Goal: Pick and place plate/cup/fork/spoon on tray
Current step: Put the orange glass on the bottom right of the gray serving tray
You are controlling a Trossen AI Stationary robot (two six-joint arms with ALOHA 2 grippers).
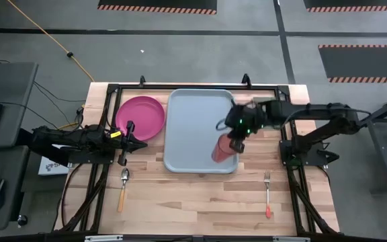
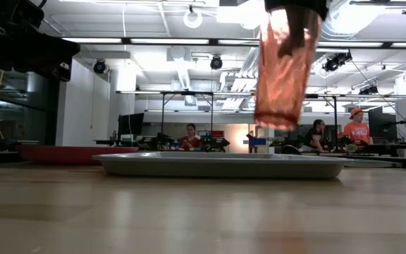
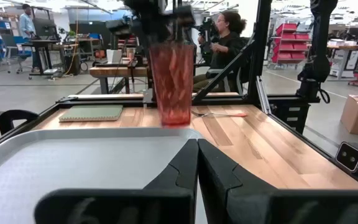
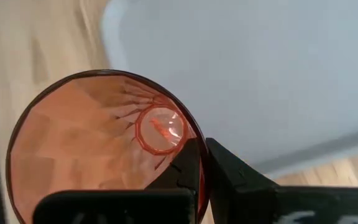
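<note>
Next, my right gripper releases the red-orange cup just inside the tray's near corner (image 1: pixel 220 160), the one nearest to the fork.
The red-orange cup (image 1: pixel 222 149) hangs from my right gripper (image 1: pixel 236 142) above the near right corner of the grey-blue tray (image 1: pixel 193 128). It also shows in the low view (image 2: pixel 284 70) and the left wrist view (image 3: pixel 173 81). The pink plate (image 1: pixel 140 117) lies flat on the table left of the tray. The spoon (image 1: pixel 123 188) lies at the near left and the fork (image 1: pixel 267 195) at the near right. My left gripper (image 3: pixel 197 149) is shut and empty, and it waits at the tray's left edge (image 1: pixel 144 145). My right gripper holds the cup by its rim (image 4: pixel 202 163), one finger inside the cup (image 4: pixel 185 171) and one outside (image 4: pixel 232 177). The fingers come from above, pointing down. The cup hangs below them, mouth up and roughly upright, its base (image 2: pixel 280 121) clear of the tray (image 2: pixel 217 164).
A small dark green pad (image 3: pixel 92 113) lies on the table beyond the tray's right side. Black frame posts stand along the table's left and right edges. People sit at benches in the room behind the table.
</note>
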